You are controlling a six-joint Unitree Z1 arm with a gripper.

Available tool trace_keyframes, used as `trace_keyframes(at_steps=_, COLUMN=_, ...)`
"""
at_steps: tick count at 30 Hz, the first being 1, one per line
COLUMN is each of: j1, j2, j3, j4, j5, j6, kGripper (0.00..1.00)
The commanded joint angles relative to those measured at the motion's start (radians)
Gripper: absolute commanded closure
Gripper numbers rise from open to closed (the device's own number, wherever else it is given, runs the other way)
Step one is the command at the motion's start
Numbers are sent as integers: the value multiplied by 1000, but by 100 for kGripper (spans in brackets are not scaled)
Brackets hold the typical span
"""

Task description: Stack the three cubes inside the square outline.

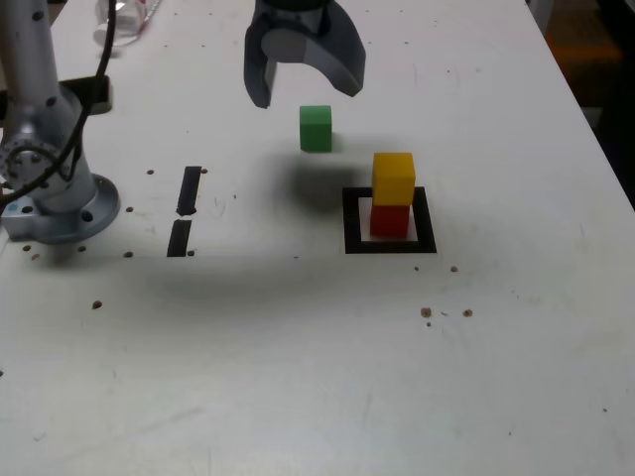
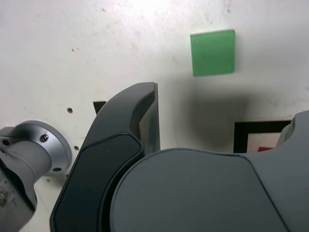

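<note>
My gripper is to close on the opposite sides of the green cube (image 1: 316,130) (image 2: 213,53), as that cube alone still stands outside the square outline.
In the exterior view the yellow cube (image 1: 393,178) sits on the red cube (image 1: 389,221) inside the square outline (image 1: 389,246). The green cube (image 1: 316,129) stands alone on the table, behind and to the left of that stack. My gripper (image 1: 304,94) hangs above the table just behind the green cube, open and holding nothing. In the wrist view the green cube (image 2: 213,52) lies ahead of the open gripper (image 2: 227,104). A corner of the square outline (image 2: 260,126) and a sliver of the red cube (image 2: 268,149) show between the fingers (image 2: 145,121). The yellow cube is hidden there.
Two short black tape strips (image 1: 189,190) (image 1: 180,238) lie at the exterior view's left. The arm's metal base (image 1: 50,193) stands further left, also visible as the base (image 2: 29,154) in the wrist view. Clear plastic (image 1: 124,20) lies at the back left. Small brown specks dot the white table (image 1: 298,377).
</note>
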Motion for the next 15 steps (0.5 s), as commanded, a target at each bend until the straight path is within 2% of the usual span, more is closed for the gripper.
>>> trace_keyframes(at_steps=1, j1=17, j2=15, j3=4, j4=-11, j5=7, j6=15, kGripper=4)
trace_keyframes(at_steps=15, j1=74, j2=150, j3=7, j4=-44, j5=8, j6=46, kGripper=4)
